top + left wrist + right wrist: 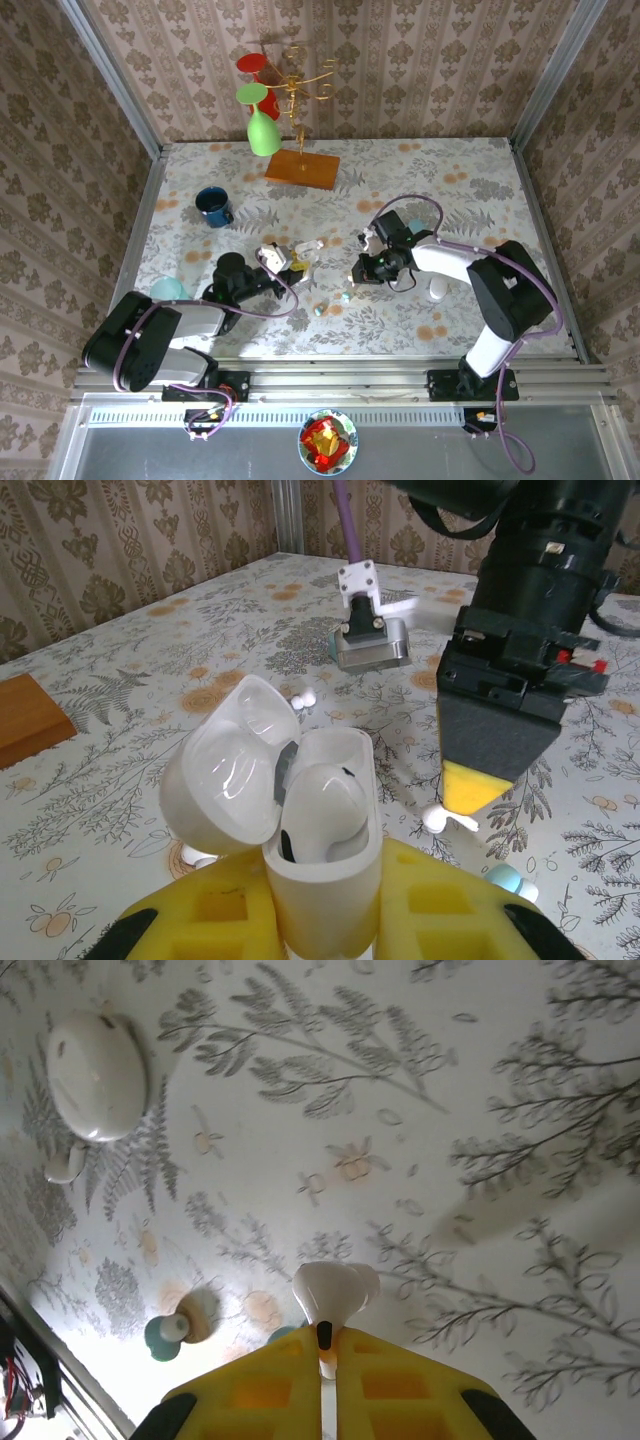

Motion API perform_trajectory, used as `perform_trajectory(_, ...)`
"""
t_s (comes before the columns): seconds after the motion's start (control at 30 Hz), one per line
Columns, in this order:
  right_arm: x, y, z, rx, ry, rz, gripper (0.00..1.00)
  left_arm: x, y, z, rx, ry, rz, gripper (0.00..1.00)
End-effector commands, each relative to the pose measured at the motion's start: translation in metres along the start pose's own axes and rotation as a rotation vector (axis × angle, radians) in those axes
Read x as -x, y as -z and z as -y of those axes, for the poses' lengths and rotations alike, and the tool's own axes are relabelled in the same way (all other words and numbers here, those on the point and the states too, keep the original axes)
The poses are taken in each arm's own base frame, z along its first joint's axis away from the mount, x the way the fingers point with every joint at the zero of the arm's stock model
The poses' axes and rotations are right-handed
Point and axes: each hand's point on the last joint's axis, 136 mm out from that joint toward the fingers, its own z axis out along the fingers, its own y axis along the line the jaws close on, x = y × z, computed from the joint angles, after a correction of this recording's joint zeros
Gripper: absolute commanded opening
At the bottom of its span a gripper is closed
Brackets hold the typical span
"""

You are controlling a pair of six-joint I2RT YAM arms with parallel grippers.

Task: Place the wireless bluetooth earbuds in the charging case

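Observation:
My right gripper is pinching the stem of the white earbud, which has to go into the charging case. I need to open and take the earbud by its head [334,1291].
My left gripper [325,905] is shut on the white charging case [325,875], holding it upright with its lid [225,770] swung open to the left. One white earbud [322,795] sits in the case. From above, the case [272,256] is left of centre. My right gripper [328,1345] points down at the table, shut on the stem of a white earbud [335,1292]; in the left wrist view its yellow fingertips [475,785] pinch that earbud [440,820] just right of the case. A teal earbud [165,1335] lies close by.
A closed white pebble-like case [97,1075] lies further off with a small bud [65,1165] beside it. Loose buds [300,695] lie beyond the case, with the right arm's grey wrist camera above the table. A blue mug [214,206] and a glass stand [300,165] are at the back.

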Motion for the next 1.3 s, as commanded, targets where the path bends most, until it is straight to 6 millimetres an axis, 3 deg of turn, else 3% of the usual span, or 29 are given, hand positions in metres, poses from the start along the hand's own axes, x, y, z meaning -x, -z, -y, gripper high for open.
perform_trajectory(0.0,-0.009,-0.006,0.016,0.006,-0.063,-0.031,0.11,0.003,0.003,-0.002,0.007,-0.018,0.017,0.00)
perform_trajectory(0.17,-0.013,-0.001,0.031,-0.028,-0.083,-0.025,0.12,0.001,0.002,-0.002,0.006,-0.016,0.014,0.00)
perform_trajectory(0.27,-0.013,0.007,0.040,-0.085,-0.060,-0.021,0.22,0.002,0.002,-0.002,0.002,-0.008,0.017,0.00)
perform_trajectory(0.47,-0.001,0.027,0.027,-0.089,0.032,0.019,0.34,0.004,0.002,-0.001,-0.007,-0.004,0.021,0.00)
perform_trajectory(0.6,0.008,0.029,0.020,-0.083,0.098,0.018,0.42,0.005,0.003,-0.001,-0.006,-0.010,0.025,0.00)
perform_trajectory(0.87,0.024,0.009,0.015,-0.037,0.093,-0.041,0.43,0.004,0.003,0.000,-0.009,-0.012,0.023,0.00)
perform_trajectory(1.27,0.001,-0.004,0.024,-0.014,0.064,-0.095,0.37,0.004,0.002,0.000,-0.013,-0.010,0.026,0.00)
